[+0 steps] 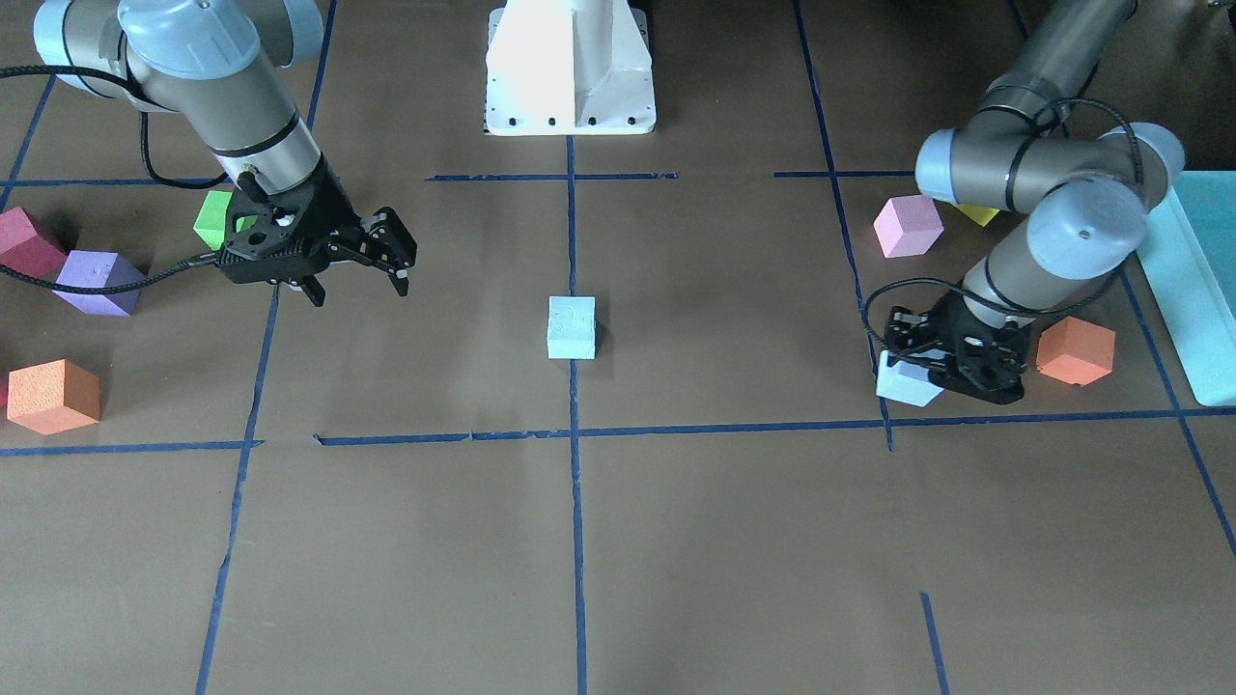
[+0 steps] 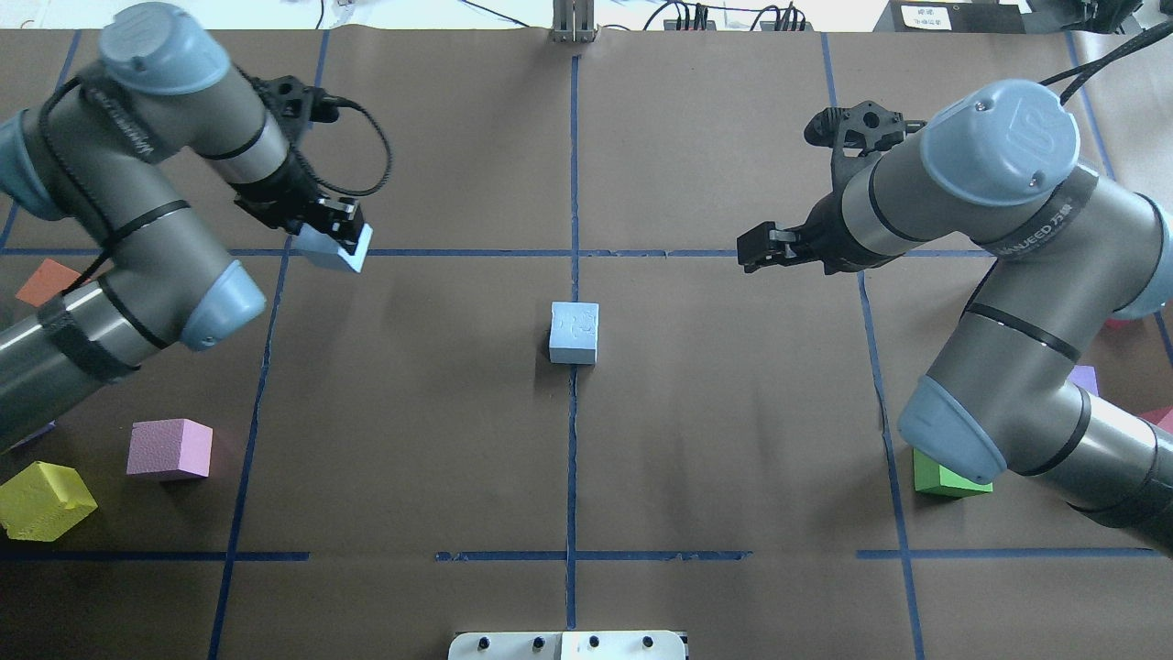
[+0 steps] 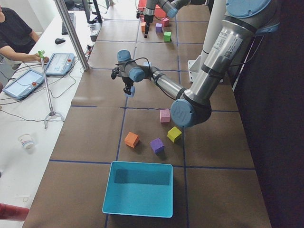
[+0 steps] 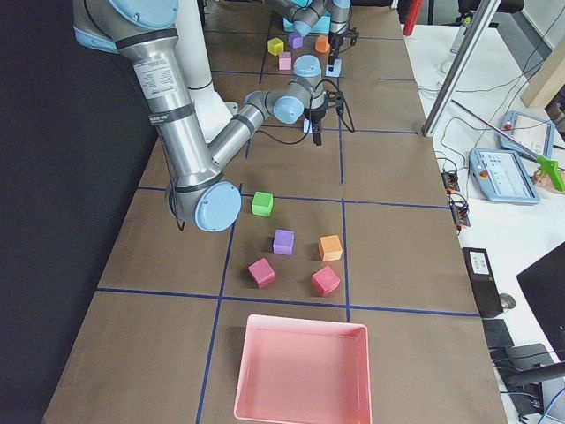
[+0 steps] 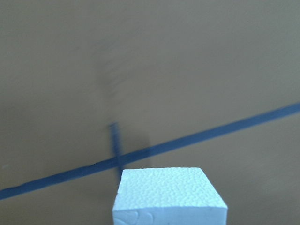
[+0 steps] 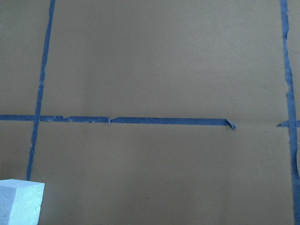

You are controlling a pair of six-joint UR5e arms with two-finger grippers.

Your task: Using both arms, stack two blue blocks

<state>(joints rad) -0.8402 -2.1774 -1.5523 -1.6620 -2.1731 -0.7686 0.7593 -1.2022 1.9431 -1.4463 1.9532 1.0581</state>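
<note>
Next, I need to carry the blue block my left gripper has, now near a tape crossing, over to the blue block at the table's centre (image 1: pixel 571 311); it's too early to open the gripper until that block is on top.
One blue block (image 1: pixel 572 327) sits alone at the table's centre, on the blue tape line; it also shows in the overhead view (image 2: pixel 575 332) and at the bottom left of the right wrist view (image 6: pixel 18 201). My left gripper (image 1: pixel 917 372) (image 2: pixel 334 240) is shut on the second blue block (image 1: pixel 906 383) (image 2: pixel 337 249) (image 5: pixel 168 197) and holds it tilted, low over a tape crossing, far to the side of the centre block. My right gripper (image 1: pixel 357 287) (image 2: pixel 750 252) is open and empty, hovering on the opposite side of the centre block.
An orange cube (image 1: pixel 1075 350), a pink cube (image 1: pixel 908 226), a yellow cube (image 1: pixel 977 214) and a teal box (image 1: pixel 1197 280) lie by the left arm. Green (image 1: pixel 217 220), purple (image 1: pixel 97 283), red (image 1: pixel 27 241) and orange (image 1: pixel 53 396) cubes lie by the right arm. A pink tray (image 4: pixel 300 367) stands at that end.
</note>
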